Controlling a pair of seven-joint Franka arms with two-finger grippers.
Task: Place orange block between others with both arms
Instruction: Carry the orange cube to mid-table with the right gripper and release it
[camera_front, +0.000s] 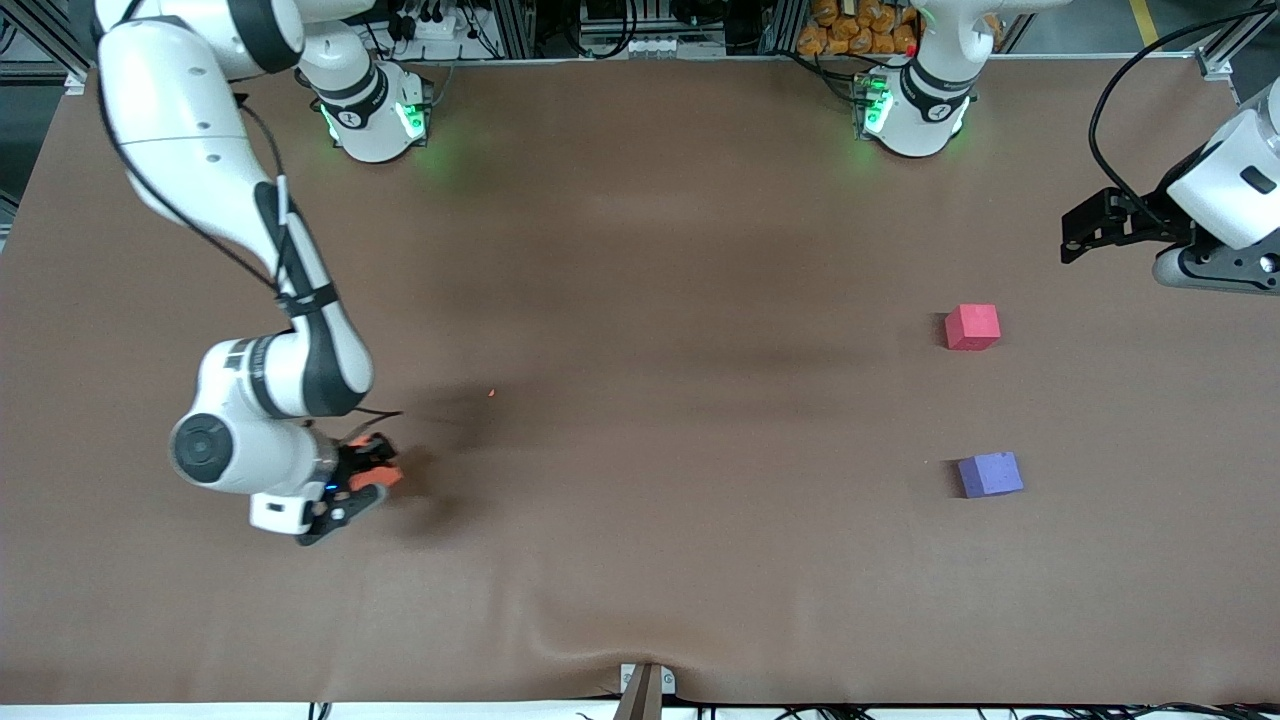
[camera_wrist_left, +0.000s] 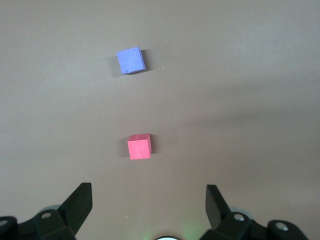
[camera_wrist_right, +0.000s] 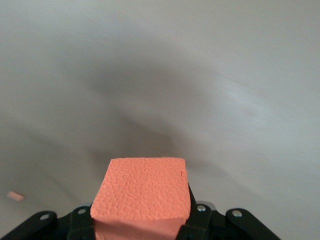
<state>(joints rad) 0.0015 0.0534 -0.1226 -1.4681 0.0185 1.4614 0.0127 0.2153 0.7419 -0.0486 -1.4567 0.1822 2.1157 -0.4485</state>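
Observation:
My right gripper is holding the orange block. It will let go of it in the middle of the table (camera_front: 638, 376), between the crumb and the pinkish-red cube, nearer the crumb.
The orange block (camera_front: 380, 474) is clamped in my right gripper (camera_front: 366, 472), which is shut on it low over the table toward the right arm's end. In the right wrist view the orange block (camera_wrist_right: 142, 187) fills the space in my right gripper (camera_wrist_right: 142, 222). The others lie toward the left arm's end: the pinkish-red cube (camera_front: 972, 327) (camera_wrist_left: 139, 147), and the purple-blue cube (camera_front: 990, 474) (camera_wrist_left: 131, 60) nearer to the front camera, with a gap between them. My left gripper (camera_front: 1075, 235) (camera_wrist_left: 148, 192) waits open and empty above the table, beside the pinkish-red cube.
A brown cloth (camera_front: 640, 300) covers the table, with a wrinkle (camera_front: 600, 625) near its front edge. A tiny orange crumb (camera_front: 491, 393) (camera_wrist_right: 15, 195) lies on the cloth close to the right gripper. Both arm bases (camera_front: 375, 115) stand along the back edge.

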